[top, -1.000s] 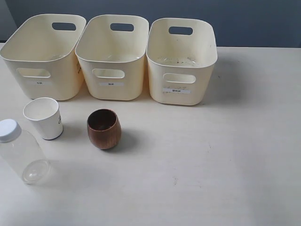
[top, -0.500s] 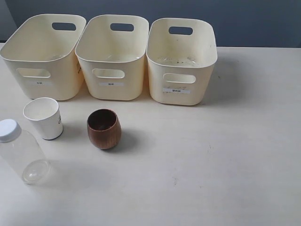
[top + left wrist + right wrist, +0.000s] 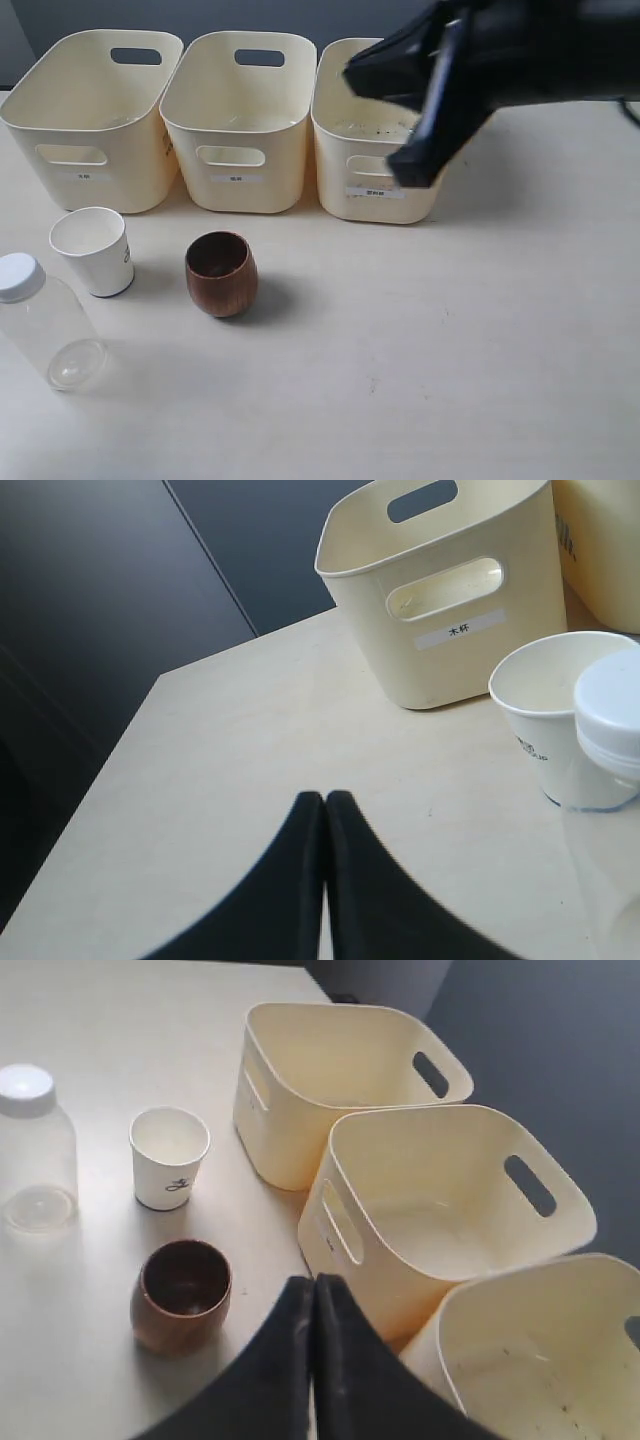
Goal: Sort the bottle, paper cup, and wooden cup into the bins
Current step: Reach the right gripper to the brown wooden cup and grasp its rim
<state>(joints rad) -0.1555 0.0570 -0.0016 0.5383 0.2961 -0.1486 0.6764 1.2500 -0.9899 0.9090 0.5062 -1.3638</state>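
Observation:
Next, I move my right gripper to the wooden cup and close it on the wooden cup's rim (image 3: pixel 206 276) (image 3: pixel 144 1271), on the side of the cup toward the bottle.
The clear bottle (image 3: pixel 45 320) with a white cap stands at the table's front left, the white paper cup (image 3: pixel 93 250) just behind it and the brown wooden cup (image 3: pixel 221 273) to its right. Three cream bins (image 3: pixel 90 115) (image 3: pixel 240 120) (image 3: pixel 385 130) line the back. My right gripper (image 3: pixel 385 120) hangs shut and empty high over the right bin. The right wrist view shows its tips (image 3: pixel 313 1285) above the wooden cup (image 3: pixel 181 1293) and the bins. My left gripper (image 3: pixel 324 800) is shut and empty over bare table, apart from the paper cup (image 3: pixel 560 715) and bottle (image 3: pixel 612 720).
The bins stand side by side touching, each with a small label on its front. A dark wall runs behind them. The left table edge (image 3: pixel 120 750) lies close to my left gripper. Bare tabletop (image 3: pixel 480 330) spreads to the right of the wooden cup.
My right arm has come into the exterior view from the upper right, over the right bin. The cups, bottle and bins have not moved.

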